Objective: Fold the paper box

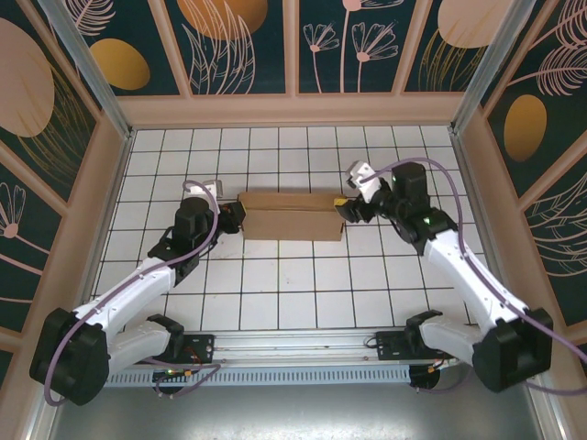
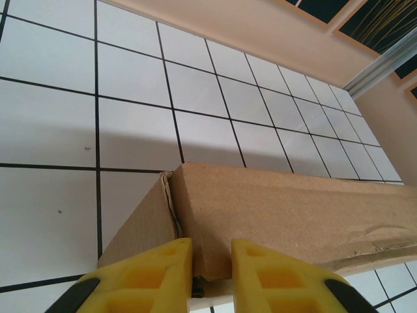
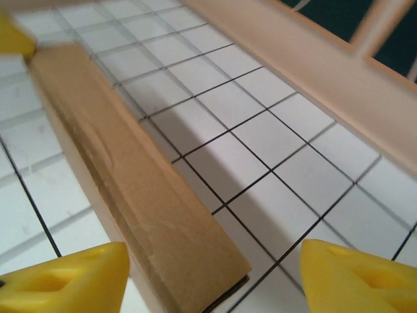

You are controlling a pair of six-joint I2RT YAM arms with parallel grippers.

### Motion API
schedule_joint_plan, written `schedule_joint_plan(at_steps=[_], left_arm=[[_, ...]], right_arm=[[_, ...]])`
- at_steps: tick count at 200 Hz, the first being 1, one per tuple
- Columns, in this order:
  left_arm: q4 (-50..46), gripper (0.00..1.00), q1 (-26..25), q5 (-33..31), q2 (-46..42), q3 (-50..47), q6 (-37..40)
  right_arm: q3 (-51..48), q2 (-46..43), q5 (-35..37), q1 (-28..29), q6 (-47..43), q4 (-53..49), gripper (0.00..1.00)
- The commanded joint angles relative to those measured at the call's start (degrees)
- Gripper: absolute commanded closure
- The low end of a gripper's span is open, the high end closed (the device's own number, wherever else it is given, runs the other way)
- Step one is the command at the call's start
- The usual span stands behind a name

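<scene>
Next, I back my right gripper off from where it stands slanted over the paper box's end, turn it and pinch the box end's corner edge (image 3: 229, 289) before both grippers tip the box.
The paper box (image 1: 292, 215) is a long, narrow piece of brown cardboard folded up and lying across the white tiled floor in the middle. My left gripper (image 1: 240, 213) is at its left end. In the left wrist view its yellow fingers (image 2: 156, 274) are shut on a cardboard edge of the box (image 2: 280, 208). My right gripper (image 1: 344, 206) is at the right end. In the right wrist view it (image 3: 212, 280) stands open, with its fingers (image 3: 65, 280) wide apart on either side of the box's end (image 3: 130, 176) and not touching it.
Beige walls (image 1: 293, 110) close in the tiled floor at the back and on both sides. Open tiles (image 1: 293, 284) lie between the box and the metal rail (image 1: 293, 353) at the near edge, where both arm bases sit.
</scene>
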Motion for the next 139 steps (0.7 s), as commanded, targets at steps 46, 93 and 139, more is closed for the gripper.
schedule_joint_plan(at_steps=[46, 93, 139], left_arm=[[-4.3, 0.78, 0.0, 2.0, -0.5, -1.0, 2.6], [-3.8, 0.78, -0.1, 3.0, -0.9, -1.1, 2.4], [-3.9, 0.78, 0.0, 3.1, -0.8, -1.0, 2.3]], right_arm=[[11.6, 15.6, -6.4, -0.5, -26.0, -16.3, 0.03], [11.1, 19.3, -3.7, 1.1, -26.4, -17.0, 0.14], [11.8, 20.2, -3.2, 1.3, -25.1, -16.9, 0.70]])
